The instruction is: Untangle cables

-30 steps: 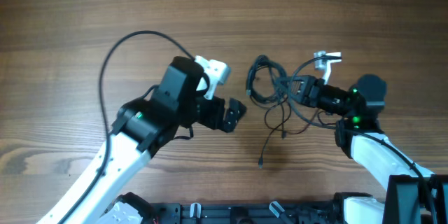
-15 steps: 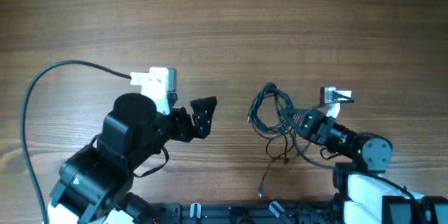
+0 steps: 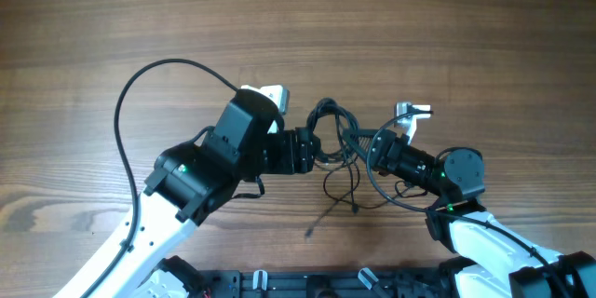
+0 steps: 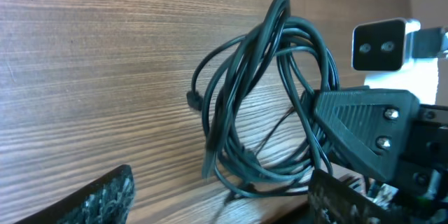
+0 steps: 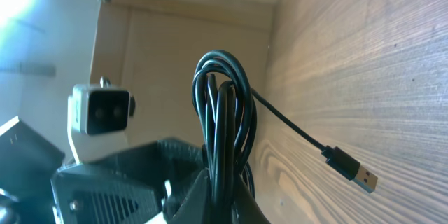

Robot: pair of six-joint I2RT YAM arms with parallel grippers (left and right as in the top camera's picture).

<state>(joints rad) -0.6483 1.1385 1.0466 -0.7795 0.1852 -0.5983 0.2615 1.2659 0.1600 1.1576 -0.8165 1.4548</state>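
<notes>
The robot's right gripper alone holds up the cables, pinching their loops together, so next the left gripper grips the hanging loops [image 4: 222, 133] before the right gripper opens and regrips.
The cables [image 3: 323, 112] are a bundle of thin black loops held up off the wood, with loose strands trailing down to a plug tip [image 3: 308, 234]. My right gripper [image 3: 371, 154] is shut on the bundle from the right. In the right wrist view the cables [image 5: 220, 98] rise straight out of the pinched right gripper [image 5: 225, 185], and a silvery plug [image 5: 350, 171] hangs beside them. My left gripper [image 3: 317, 151] is open at the bundle's left side. In the left wrist view the lowest loop of the cables [image 4: 266, 98] hangs between its fingers [image 4: 105, 196], which stand wide apart and touch nothing.
A thicker black arm wire [image 3: 140, 102] arcs over the wooden table [image 3: 93, 19] at the left. The left arm's white camera [image 3: 270, 98] and the right arm's white camera [image 3: 410, 112] flank the bundle. A black rail [image 3: 307, 284] runs along the front edge.
The left arm pulled back to the left, then swung in again to the bundle. The right gripper carried the cables leftward and toward the front. The left jaws have narrowed a little.
</notes>
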